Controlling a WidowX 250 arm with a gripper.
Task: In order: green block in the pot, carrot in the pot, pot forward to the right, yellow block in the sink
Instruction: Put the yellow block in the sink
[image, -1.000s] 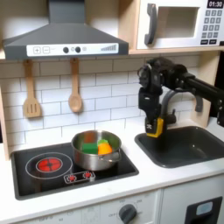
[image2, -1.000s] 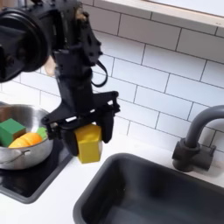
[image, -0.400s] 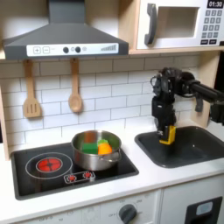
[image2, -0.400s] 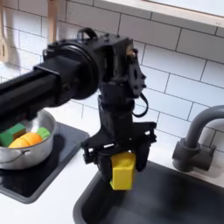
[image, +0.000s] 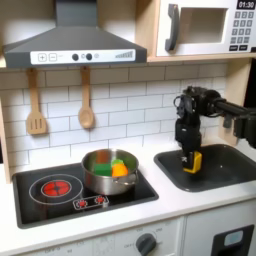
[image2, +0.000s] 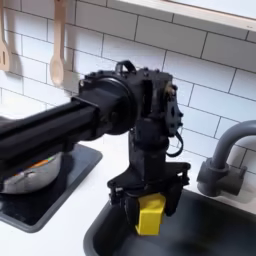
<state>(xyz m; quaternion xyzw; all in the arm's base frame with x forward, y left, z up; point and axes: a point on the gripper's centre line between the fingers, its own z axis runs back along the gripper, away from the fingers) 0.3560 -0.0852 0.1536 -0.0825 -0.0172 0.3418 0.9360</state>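
Observation:
The robot will set the yellow block down on the dark grey sink's bottom near its front rim (image: 200, 183) with its gripper.
My gripper (image: 190, 160) (image2: 150, 212) hangs over the dark grey sink (image: 232, 172) (image2: 215, 232), shut on the yellow block (image: 191, 162) (image2: 151, 214), which sits between its fingers well above the basin floor. The silver pot (image: 103, 178) (image2: 28, 175) stands on the black stovetop at the left in both exterior views. In the first exterior view the green block (image: 120, 159) and the orange carrot (image: 119, 170) lie inside the pot. My arm hides most of the pot in the second exterior view.
The dark arched faucet (image: 222, 115) (image2: 225, 160) rises behind the sink. The stovetop (image: 55, 187) has a red ring left of the pot. Wooden utensils (image: 36, 105) hang on the tiled wall. A white counter edge runs in front.
My gripper has carried the yellow block rightward and down into the sink. The pot and its contents have not moved.

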